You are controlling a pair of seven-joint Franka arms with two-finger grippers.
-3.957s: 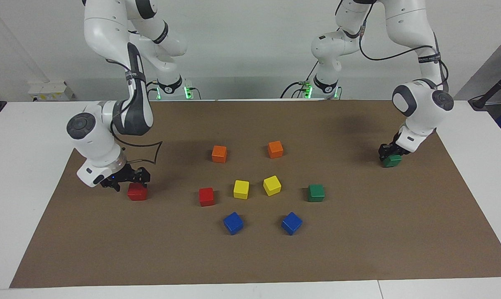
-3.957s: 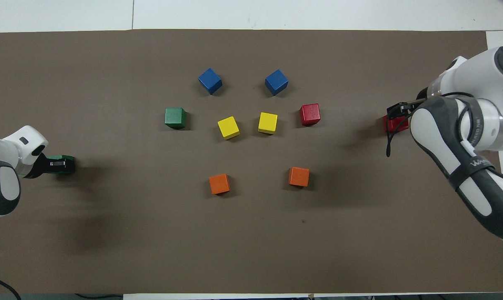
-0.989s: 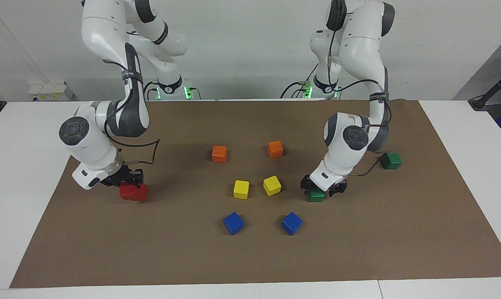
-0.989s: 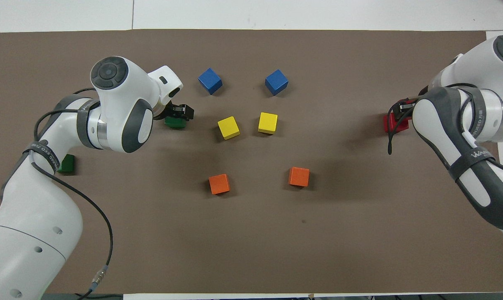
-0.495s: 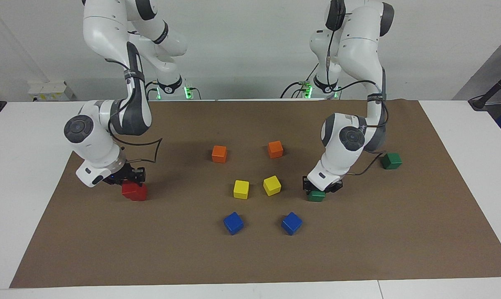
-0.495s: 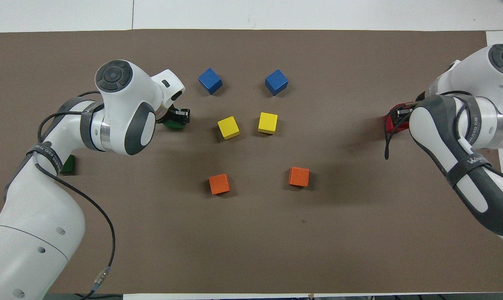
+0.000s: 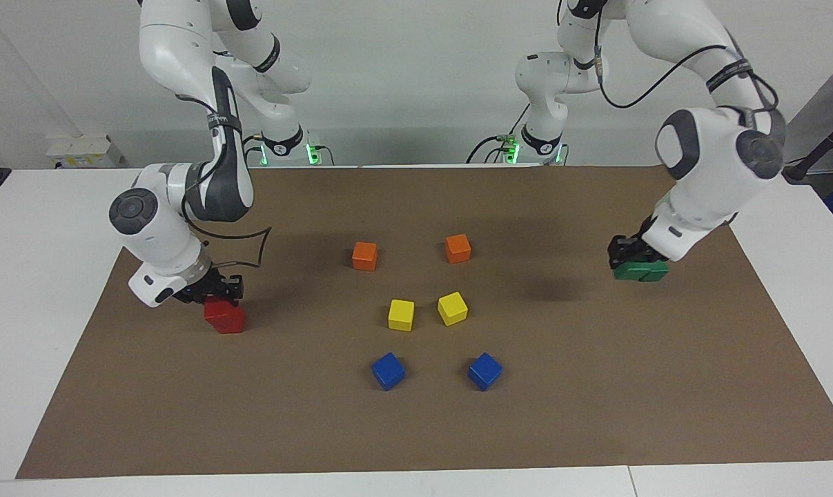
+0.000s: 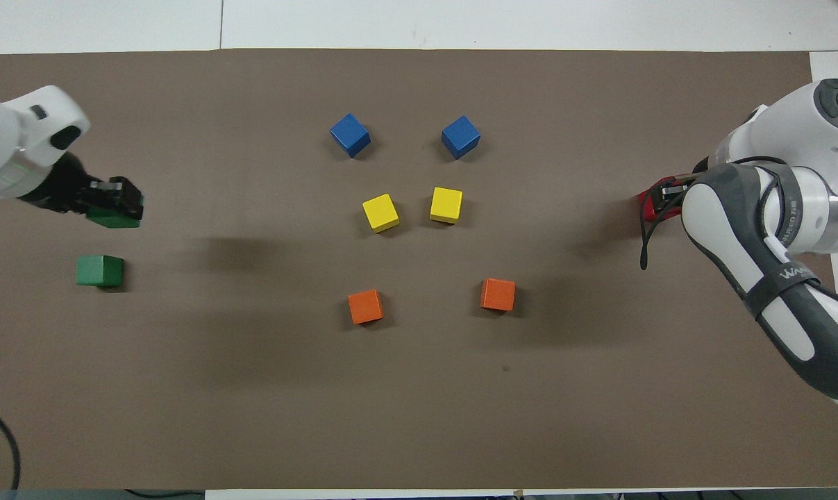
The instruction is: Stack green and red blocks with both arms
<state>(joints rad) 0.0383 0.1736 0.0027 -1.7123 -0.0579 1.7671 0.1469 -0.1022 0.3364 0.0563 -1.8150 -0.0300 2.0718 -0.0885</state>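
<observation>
My left gripper is holding the dark green block, and I should let go of it on top of the other green block (image 8: pixel 86 268) on the mat.
My left gripper (image 7: pixel 630 259) is shut on a dark green block (image 7: pixel 625 272) and holds it in the air, near the other green block (image 7: pixel 658 272) on the mat at the left arm's end but not yet over it. In the overhead view the held block (image 8: pixel 113 215) and the resting one (image 8: pixel 100 271) show apart. My right gripper (image 7: pixel 217 293) is shut on a red block (image 7: pixel 216 308) that sits on top of the second red block (image 7: pixel 230 322) at the right arm's end. In the overhead view the right gripper (image 8: pixel 666 190) covers most of the red blocks (image 8: pixel 645 203).
On the brown mat (image 7: pixel 416 428), in the middle, lie two orange cubes (image 7: pixel 364 256) (image 7: pixel 457 248), two yellow cubes (image 7: pixel 401 315) (image 7: pixel 452 308) and two blue cubes (image 7: pixel 388 371) (image 7: pixel 485 371). White table (image 7: pixel 36 276) surrounds the mat.
My left gripper has lifted the green block from beside the yellow cubes and carried it over to the other green block. My right gripper has stayed at the red blocks, rising slightly.
</observation>
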